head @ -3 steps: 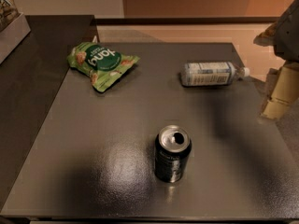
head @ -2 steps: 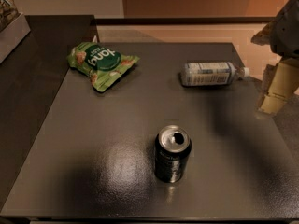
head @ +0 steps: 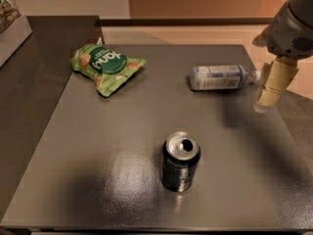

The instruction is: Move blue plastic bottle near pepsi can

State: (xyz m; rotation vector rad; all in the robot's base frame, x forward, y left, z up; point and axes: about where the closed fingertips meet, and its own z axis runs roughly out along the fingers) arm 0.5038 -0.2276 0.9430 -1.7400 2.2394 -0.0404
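Next, I grip the cap end (head: 240, 76) of the blue plastic bottle where it narrows.
The blue plastic bottle (head: 219, 77) lies on its side at the back right of the dark grey table (head: 98, 170), cap pointing right. The pepsi can (head: 180, 161) stands upright near the table's front middle, well apart from the bottle. My gripper (head: 268, 101) hangs over the table's right edge, just right of the bottle's cap and not touching it. It holds nothing that I can see.
A green snack bag (head: 104, 65) lies at the back left of the table. A darker counter (head: 39, 67) adjoins the left side, with a box (head: 11, 19) at its far corner. Floor shows past the right edge.
My gripper has moved a little to the left, closer to the bottle's cap. The bottle, can and bag have not moved.
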